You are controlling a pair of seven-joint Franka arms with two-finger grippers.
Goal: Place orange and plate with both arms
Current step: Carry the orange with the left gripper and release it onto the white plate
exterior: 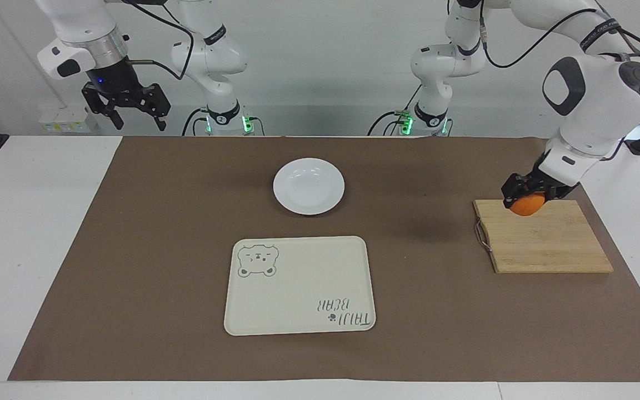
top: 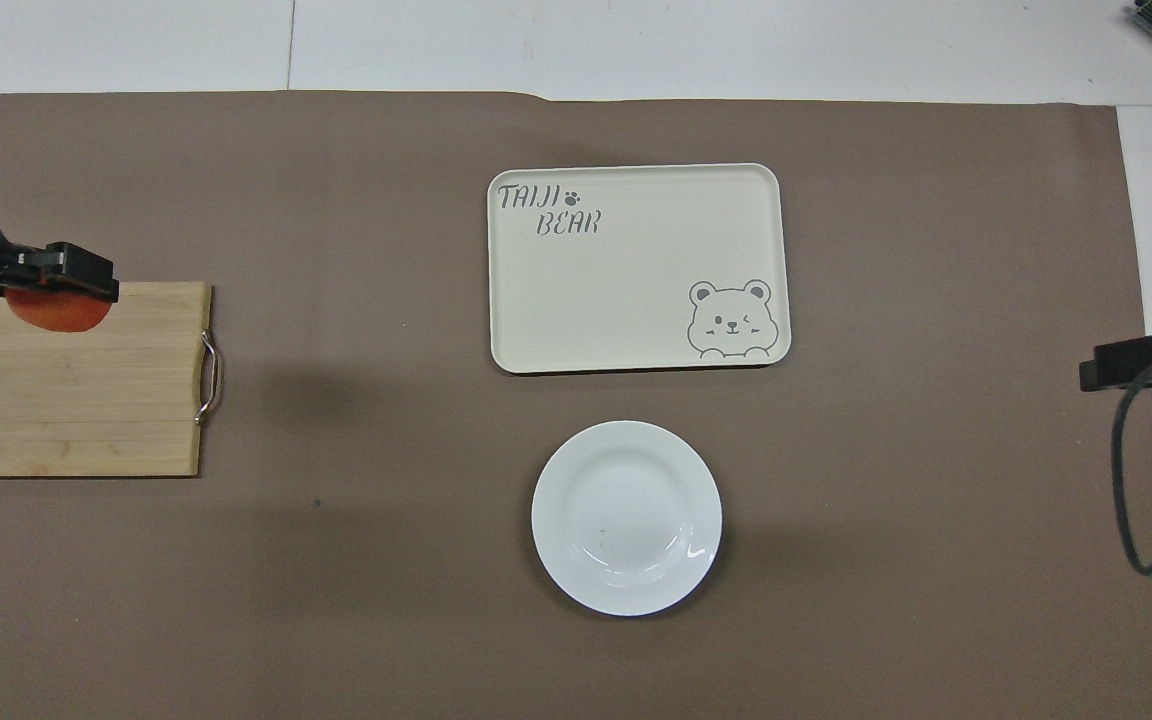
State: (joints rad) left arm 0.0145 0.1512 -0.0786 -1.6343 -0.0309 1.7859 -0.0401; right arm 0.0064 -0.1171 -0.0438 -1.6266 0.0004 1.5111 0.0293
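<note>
Next, the left gripper releases the orange in the middle of the white plate (top: 623, 528) on the brown mat.
My left gripper (exterior: 525, 195) is shut on the orange (exterior: 524, 206) and holds it in the air over the wooden board (exterior: 545, 244). In the overhead view the left gripper (top: 61, 290) and the orange (top: 56, 312) show at the board's (top: 66, 400) edge. The white plate (exterior: 309, 186) lies empty in the middle of the brown mat, nearer to the robots than the tray; it also shows in the overhead view (top: 626, 517). My right gripper (exterior: 138, 121) is open and empty, raised high at the right arm's end of the table, and waits.
The cream bear-print tray (exterior: 299, 286) lies empty, farther from the robots than the plate; it also shows in the overhead view (top: 636, 270). The wooden board with a metal handle (exterior: 482, 233) lies at the left arm's end. The right gripper's tip (top: 1126, 362) shows at the mat's edge.
</note>
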